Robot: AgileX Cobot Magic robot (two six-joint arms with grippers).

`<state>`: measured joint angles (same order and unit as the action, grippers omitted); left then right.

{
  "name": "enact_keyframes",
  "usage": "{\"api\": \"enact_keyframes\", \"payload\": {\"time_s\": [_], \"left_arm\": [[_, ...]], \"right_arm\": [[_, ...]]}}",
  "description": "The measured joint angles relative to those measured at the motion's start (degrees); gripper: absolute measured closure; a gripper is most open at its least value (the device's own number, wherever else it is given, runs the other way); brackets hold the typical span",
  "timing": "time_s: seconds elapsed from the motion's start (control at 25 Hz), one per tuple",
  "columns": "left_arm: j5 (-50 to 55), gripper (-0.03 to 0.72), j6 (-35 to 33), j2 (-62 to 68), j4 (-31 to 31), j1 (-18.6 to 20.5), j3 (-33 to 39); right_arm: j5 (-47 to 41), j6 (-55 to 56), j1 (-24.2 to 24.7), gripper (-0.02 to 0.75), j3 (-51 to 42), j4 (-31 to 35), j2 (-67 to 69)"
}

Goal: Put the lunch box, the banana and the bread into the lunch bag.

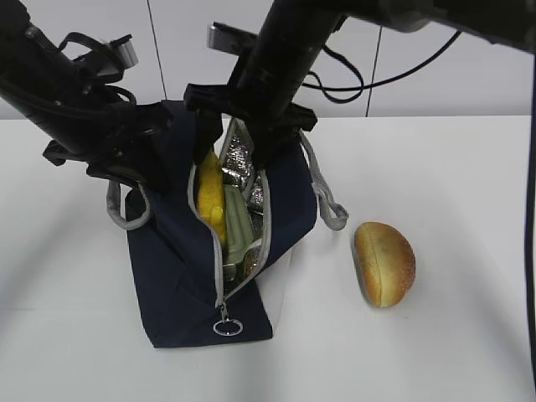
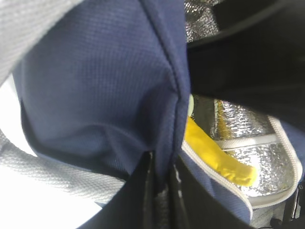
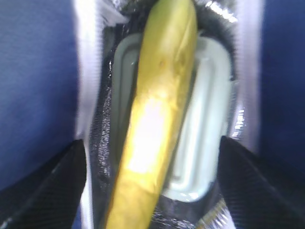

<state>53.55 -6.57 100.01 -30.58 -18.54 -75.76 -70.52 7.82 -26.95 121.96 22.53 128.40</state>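
Next, my right gripper goes to the bread beside the lunch bag and closes across the bread's middle (image 1: 384, 258), because the bread is still outside.
The navy lunch bag (image 1: 176, 276) stands unzipped in the middle of the white table. Inside it the yellow banana (image 1: 209, 197) lies along the sage-green lid of the lunch box (image 1: 239, 222). My right gripper (image 1: 260, 146) reaches into the bag's mouth. In the right wrist view it (image 3: 152, 157) is open, its fingers wide on either side of the banana (image 3: 157, 109) and the lunch box (image 3: 209, 124), touching neither. My left gripper (image 2: 162, 162) is shut on the bag's navy fabric (image 2: 95, 86) at the left rim. The bread (image 1: 383, 263) lies on the table right of the bag.
A grey webbing handle (image 1: 331, 205) hangs off the bag's right side towards the bread. The zipper's ring pull (image 1: 227, 325) lies at the bag's near end. Silver foil lining (image 2: 257, 157) shows inside. A white wall runs behind the table.
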Motion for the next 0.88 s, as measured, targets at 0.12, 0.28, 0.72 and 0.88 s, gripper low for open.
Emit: {"api": "enact_keyframes", "payload": {"time_s": [0.12,0.28,0.72,0.88], "left_arm": [[0.1,0.661,0.0,0.0,0.0,0.0,0.0],[0.1,0.660,0.0,0.0,0.1,0.0,0.0],[0.2,0.659,0.0,0.0,0.1,0.0,0.0],[0.2,0.659,0.0,0.0,0.2,0.0,0.0]], "right_arm": [[-0.1,-0.1,0.0,0.090,-0.9,-3.2,-3.6],[-0.1,-0.2,0.0,0.116,-6.1,-8.0,-9.8],[-0.4,1.3,5.9,0.182,-24.3,-15.1,-21.3],[-0.3,1.4,8.0,0.197,-31.5,-15.6,-23.4]]}}
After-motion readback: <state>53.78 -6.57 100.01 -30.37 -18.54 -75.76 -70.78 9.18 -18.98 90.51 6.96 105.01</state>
